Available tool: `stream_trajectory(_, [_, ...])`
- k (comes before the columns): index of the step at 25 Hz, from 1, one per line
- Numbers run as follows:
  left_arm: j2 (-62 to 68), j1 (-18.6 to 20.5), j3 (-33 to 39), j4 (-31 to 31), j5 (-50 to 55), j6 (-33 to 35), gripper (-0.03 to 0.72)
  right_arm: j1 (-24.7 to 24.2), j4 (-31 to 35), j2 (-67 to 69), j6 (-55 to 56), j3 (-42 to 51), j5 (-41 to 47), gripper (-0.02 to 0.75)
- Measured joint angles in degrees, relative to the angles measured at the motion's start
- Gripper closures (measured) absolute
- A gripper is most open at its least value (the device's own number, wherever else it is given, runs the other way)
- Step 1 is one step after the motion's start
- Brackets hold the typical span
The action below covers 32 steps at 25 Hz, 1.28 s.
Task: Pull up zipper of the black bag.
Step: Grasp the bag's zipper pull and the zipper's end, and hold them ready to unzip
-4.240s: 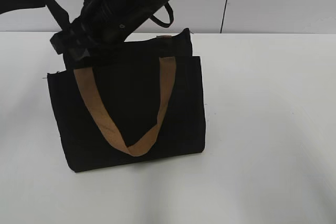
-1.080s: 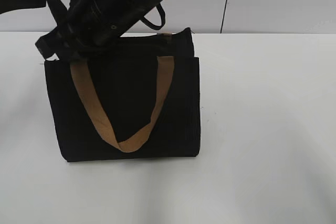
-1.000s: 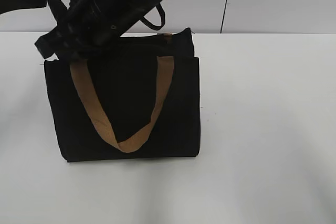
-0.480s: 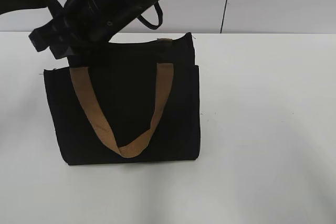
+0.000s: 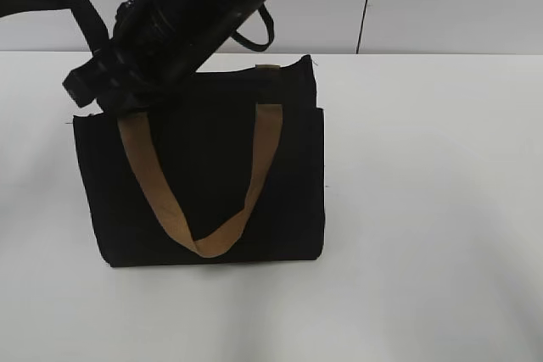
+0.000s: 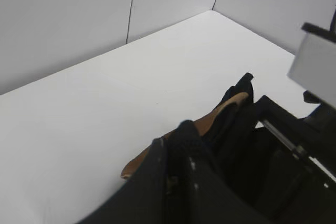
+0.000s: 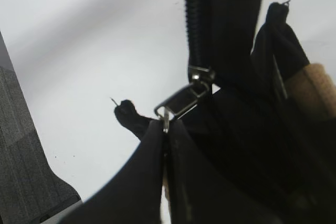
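Note:
Next, my right gripper lets go of the silver zipper pull just above the far end of the front tan handle (image 5: 270, 91).
The black bag (image 5: 204, 167) stands upright on the table, one tan handle (image 5: 254, 175) hanging down its front. My right gripper (image 5: 89, 91) reaches across to the bag's top left corner. In the right wrist view it (image 7: 166, 125) is shut on the ring of the silver zipper pull (image 7: 181, 103), which sits just below the closed black zip track (image 7: 202, 19). My left gripper (image 6: 176, 153) is shut on the black fabric (image 6: 236, 90) end of the bag's zipper (image 6: 215, 121). In the exterior view it is hidden behind the arms.
The white table (image 5: 424, 209) stretches to the right of and in front of the bag. A pale wall with a vertical seam (image 5: 363, 14) stands behind. The right arm's body (image 6: 294, 150) crowds the right of the left wrist view.
Over four seconds my right gripper moved left along the bag's top. In the last half second it dropped slightly down and right. The bag has shifted a little.

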Motion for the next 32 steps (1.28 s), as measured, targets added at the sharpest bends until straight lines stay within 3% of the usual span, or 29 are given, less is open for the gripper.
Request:
stream_trajectory(11, [-5.00,4.14,7.39,0.00,2.99,-9.43,0.667,-4.49,-2.51,-3.17,1.88,-0.01,5.46,0.752])
stream_trajectory(18, [-9.57,4.50,14.93,-0.11,13.21,-11.06,0.667,-4.49,2.54,-2.40,-1.70,-0.01,2.18,0.752])
stream_trajectory(24, [-10.07,4.50,16.66,-0.09,17.80,-11.17,0.667,-4.49,5.42,-1.31,-4.70,-0.01,0.62,0.752])
stream_trajectory(32, [-10.08,4.50,17.28,-0.09,20.25,-11.17,0.667,-4.49,-3.85,-1.25,-2.83,-0.01,3.86,0.752])
